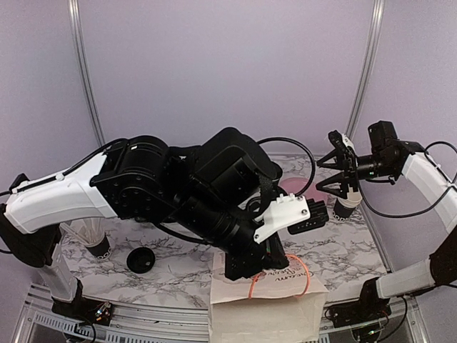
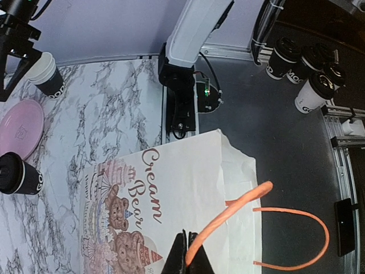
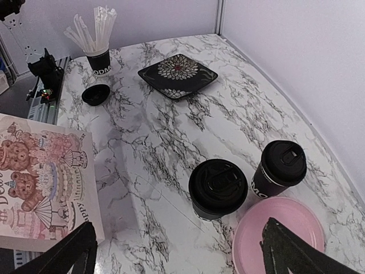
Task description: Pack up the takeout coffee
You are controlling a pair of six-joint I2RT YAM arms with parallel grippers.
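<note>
My right gripper grips the black lid [image 1: 253, 204] [image 3: 218, 177] of the coffee cup nearer the paper bag next, leaving the cup that is closer to the back wall.
Two takeout coffee cups, black with black lids, stand on the marble table: both sit beside the pink plate [image 3: 279, 234]. My right gripper [image 3: 179, 254] hangs above the table, open and holding nothing; in the top view this right gripper [image 1: 341, 174] is over another cup [image 1: 348, 207]. My left gripper [image 2: 191, 260] is shut on the orange handle [image 2: 234, 211] of the white "Cream Bear" paper bag [image 2: 171, 194]. That bag [image 1: 264, 311] lies at the table's near edge.
A black cup of white straws [image 3: 98, 57], a small black round dish [image 3: 96, 94] and a patterned black square plate [image 3: 177, 75] sit at the table's left and far side. Several more cups [image 2: 296, 63] stand off the table. My left arm [image 1: 186, 186] spans the middle.
</note>
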